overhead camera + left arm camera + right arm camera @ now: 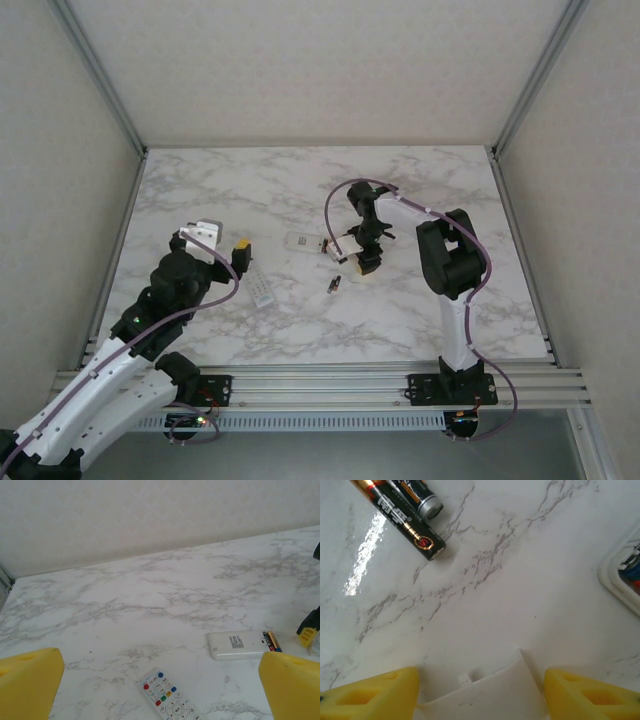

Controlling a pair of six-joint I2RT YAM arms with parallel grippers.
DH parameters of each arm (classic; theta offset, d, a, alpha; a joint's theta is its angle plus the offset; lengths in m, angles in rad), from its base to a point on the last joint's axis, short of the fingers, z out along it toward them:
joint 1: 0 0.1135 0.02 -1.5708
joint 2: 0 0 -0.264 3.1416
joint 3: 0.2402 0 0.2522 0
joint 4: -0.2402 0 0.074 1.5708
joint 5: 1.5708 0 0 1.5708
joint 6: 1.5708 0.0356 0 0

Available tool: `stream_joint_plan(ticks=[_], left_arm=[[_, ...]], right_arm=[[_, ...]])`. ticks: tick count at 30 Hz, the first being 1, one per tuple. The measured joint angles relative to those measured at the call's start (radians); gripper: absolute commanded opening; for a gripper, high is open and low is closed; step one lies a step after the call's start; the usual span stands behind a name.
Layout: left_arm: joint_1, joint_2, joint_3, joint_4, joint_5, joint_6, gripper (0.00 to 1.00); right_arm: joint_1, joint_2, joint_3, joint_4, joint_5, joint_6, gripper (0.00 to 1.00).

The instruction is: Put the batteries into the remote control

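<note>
The white battery cover is at a slant between my right gripper's fingers, so I will open them, turn square to the cover and grip its side edges [532,681] before I fit it.
The white remote control [240,645] lies back-up at mid-table [303,242], its battery bay at the right end uncovered, with a dark, orange-ended battery [271,641] in it. Two loose batteries [405,515] lie side by side on the marble [335,284]. My right gripper [481,690] hangs low just right of the remote [362,260]. Its yellow fingers [375,695] straddle a white battery cover [485,692] lying on the table. The left finger is against the cover and a thin gap shows at the right one. My left gripper [222,240] stands wide open and holds nothing.
A second white remote [170,697] with coloured buttons lies face-up below my left gripper [262,288]. Pale walls and metal rails [110,90] close the marble table on three sides. The open remote's bay edge [622,580] is at the right of the right wrist view.
</note>
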Motion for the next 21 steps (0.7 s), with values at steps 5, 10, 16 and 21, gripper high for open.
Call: stream_joint_plan(ticks=[5,10,16,21], left_arm=[[0.0,0.0,-0.003,0.0,-0.013,0.002,1.0],[0.0,0.0,-0.003,0.002,-0.022,0.008,1.0],[0.0,-0.007,-0.004,0.012,-0.033,0.013,0.99],[0.0,-0.008,-0.004,0.016,-0.044,0.017,1.0]], right_arm=[[0.005,0.0,0.0,0.006,-0.001,0.092,0.66],[0.032,0.007,0.026,0.032,0.053,0.345,0.66],[0.055,0.024,0.065,0.093,0.119,0.666,0.66],[0.055,0.024,0.065,0.13,0.162,0.941,0.67]])
